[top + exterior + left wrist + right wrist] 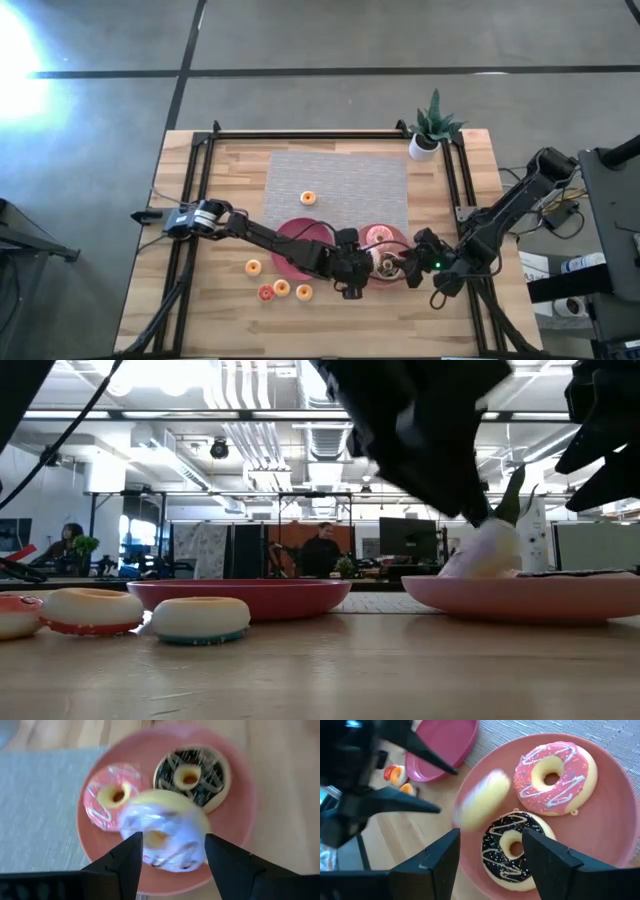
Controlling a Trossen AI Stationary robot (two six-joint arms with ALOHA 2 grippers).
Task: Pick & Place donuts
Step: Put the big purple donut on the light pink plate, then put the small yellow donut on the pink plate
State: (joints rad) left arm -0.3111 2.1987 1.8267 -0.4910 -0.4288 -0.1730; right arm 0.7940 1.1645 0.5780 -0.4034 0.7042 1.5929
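Next, I take my left gripper to the orange donut lying alone on the grey mat and close it on the side of the donut's ring (308,202).
My left gripper (172,847) hangs open over the right pink plate (240,820). A pale sprinkled donut (165,832) shows blurred below its fingers. In the right wrist view this donut (482,800) is clear of the left fingertips (437,809). In the low view it (485,550) stands tilted on the plate. A pink-iced donut (555,770) and a brown-iced donut (512,850) lie flat on the same plate. My right gripper (490,845) is open just above the plate's near right rim (412,268) and holds nothing.
A second pink plate (300,245) sits left of the first, partly under the left arm. Tiny donuts lie on the wood near it (253,267) (282,290) (304,293), and one orange one (308,198) lies on the grey mat. A potted plant (432,130) stands at the far right corner.
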